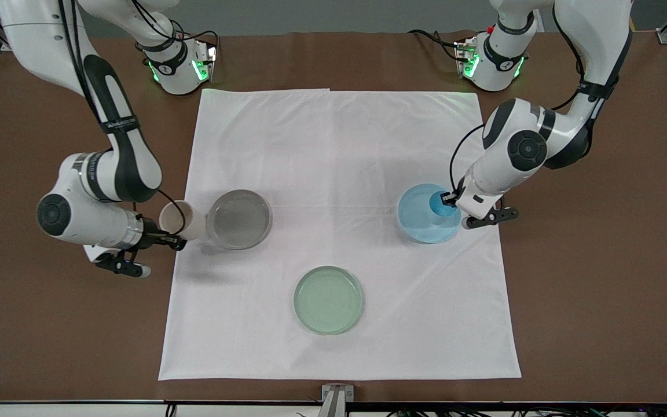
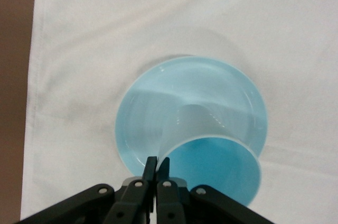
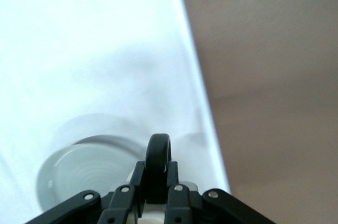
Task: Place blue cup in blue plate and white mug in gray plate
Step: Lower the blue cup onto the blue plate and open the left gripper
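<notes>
I need to use my right gripper to set the white mug down on the middle of the gray plate (image 1: 241,216) (image 3: 91,180). The mug is now held beside that plate.
My left gripper (image 1: 448,200) is shut on the rim of the blue cup (image 1: 441,205), which is tilted over the blue plate (image 1: 420,223). In the left wrist view the fingers (image 2: 151,168) pinch the cup (image 2: 216,171) wall above the plate (image 2: 158,102). My right gripper (image 1: 172,238) is shut on the black handle of the white mug (image 1: 179,220), held beside the gray plate (image 1: 239,219) at the cloth's edge. In the right wrist view the handle (image 3: 158,166) stands between the fingers, with the gray plate (image 3: 79,176) below.
A pale green plate (image 1: 328,299) lies on the white cloth (image 1: 339,145), nearer the front camera than the other plates. Brown table (image 1: 600,260) surrounds the cloth.
</notes>
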Motion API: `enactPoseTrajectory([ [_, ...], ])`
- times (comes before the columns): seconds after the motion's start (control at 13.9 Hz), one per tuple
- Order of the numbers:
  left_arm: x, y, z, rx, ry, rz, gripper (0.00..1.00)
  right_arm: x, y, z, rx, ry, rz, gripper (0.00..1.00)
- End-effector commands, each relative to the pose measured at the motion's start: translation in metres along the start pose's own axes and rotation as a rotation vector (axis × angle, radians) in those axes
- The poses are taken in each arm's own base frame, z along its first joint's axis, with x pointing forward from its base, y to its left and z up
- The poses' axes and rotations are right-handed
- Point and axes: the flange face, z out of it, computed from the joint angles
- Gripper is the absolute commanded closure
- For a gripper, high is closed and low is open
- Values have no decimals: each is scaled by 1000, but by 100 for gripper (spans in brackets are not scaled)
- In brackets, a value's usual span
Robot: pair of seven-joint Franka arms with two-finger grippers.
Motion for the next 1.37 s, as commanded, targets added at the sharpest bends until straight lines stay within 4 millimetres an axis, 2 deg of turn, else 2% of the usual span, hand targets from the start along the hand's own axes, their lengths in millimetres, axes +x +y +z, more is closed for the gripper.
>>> enactPoseTrajectory([
  [0.0, 3, 1, 7, 10, -12, -23, 88, -34, -44, 2, -1, -4, 78, 100],
  [0.07, 4, 0, 9, 11, -15, -28, 54, -42, -58, 7, -8, -5, 88, 100],
  [0.14, 5, -2, 11, 11, -19, -31, 11, -47, -62, 13, -15, -8, 90, 100],
  [0.22, 9, -3, 6, 5, -10, -32, 0, -51, -68, 17, -19, -7, 95, 100],
  [0.29, 16, -2, -7, -3, 6, -38, 0, -63, -82, 25, -45, 3, 89, 100],
  [0.36, 26, -3, -32, -6, 28, -43, 0, -66, -88, 29, -67, 31, 83, 100],
  [0.58, 76, -28, -143, -1, 67, -87, 0, -67, -85, 45, -84, 62, 74, 99],
  [0.65, 89, -42, -174, 27, 113, -85, 0, -68, -86, 47, -85, 62, 72, 97],
  [0.72, 96, -54, -195, 91, 161, -54, 0, -67, -86, 51, -89, 57, 72, 93],
  [0.79, 100, -64, -223, 168, 219, 7, 0, -67, -84, 54, -92, 54, 76, 84],
  [0.86, 97, -71, -248, 206, 241, 43, 0, -65, -84, 55, -91, 54, 78, 57],
  [0.94, 93, -86, -279, 218, 250, 46, 0, -64, -82, 55, -91, 56, 81, 23],
  [1.01, 90, -98, -299, 233, 240, 68, 0, -64, -83, 55, -87, 62, 81, 9],
  [1.08, 86, -107, -317, 239, 217, 115, 0, -63, -83, 54, -84, 66, 80, 0],
  [1.15, 79, -116, -341, 226, 216, 145, 0, -61, -83, 50, -80, 70, 81, 0],
  [1.22, 72, -119, -351, 211, 208, 168, 0, -57, -81, 44, -77, 73, 74, 0],
  [1.3, 58, -117, -368, 191, 218, 182, 0, -50, -77, 34, -72, 81, 61, 0],
])
